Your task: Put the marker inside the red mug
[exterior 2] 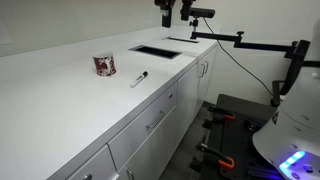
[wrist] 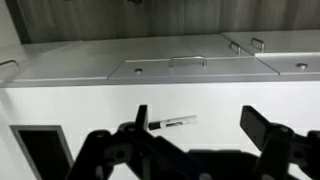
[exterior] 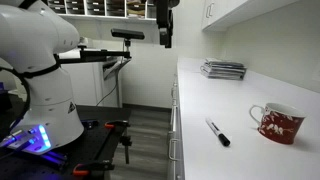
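Next, my gripper will go down to the marker's black end [exterior: 224,140] [wrist: 154,126] and close there, leaving its white end sticking out.
The short white marker with a black cap [exterior: 218,132] lies flat on the white counter, a little apart from the red mug [exterior: 277,123], which stands upright with its white handle showing. Both also show in an exterior view, the marker [exterior 2: 139,78] and the mug [exterior 2: 104,65]. My gripper [exterior: 165,35] hangs high above the counter, far from both, and also shows in an exterior view [exterior 2: 167,18]. In the wrist view the gripper [wrist: 200,125] is open and empty, with the marker [wrist: 168,122] seen far below between its fingers. The mug is out of the wrist view.
A stack of flat grey items [exterior: 223,69] lies at the counter's far end. A dark rectangular recess [exterior 2: 160,51] is set into the counter. A camera on a boom arm [exterior 2: 200,13] reaches over that end. Drawers with handles [exterior 2: 155,122] line the front.
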`<state>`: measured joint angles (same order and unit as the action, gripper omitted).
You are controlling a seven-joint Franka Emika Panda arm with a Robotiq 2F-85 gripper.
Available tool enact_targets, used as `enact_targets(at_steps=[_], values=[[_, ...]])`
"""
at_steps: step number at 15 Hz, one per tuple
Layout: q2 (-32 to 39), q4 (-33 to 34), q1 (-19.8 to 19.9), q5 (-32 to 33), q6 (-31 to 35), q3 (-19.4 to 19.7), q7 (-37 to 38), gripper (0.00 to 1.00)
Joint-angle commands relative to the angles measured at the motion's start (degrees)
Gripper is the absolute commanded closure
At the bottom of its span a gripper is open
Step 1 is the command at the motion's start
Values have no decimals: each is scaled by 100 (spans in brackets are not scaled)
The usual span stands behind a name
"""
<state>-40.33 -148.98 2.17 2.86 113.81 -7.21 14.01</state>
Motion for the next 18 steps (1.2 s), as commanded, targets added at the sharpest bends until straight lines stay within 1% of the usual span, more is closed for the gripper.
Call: enact_targets(at_steps=[1,15,18], values=[[5,14,-41,26,-19,36,20,0],[5,14,-41,26,-19,36,20,0],[154,30,180,18,118,3,483,0]])
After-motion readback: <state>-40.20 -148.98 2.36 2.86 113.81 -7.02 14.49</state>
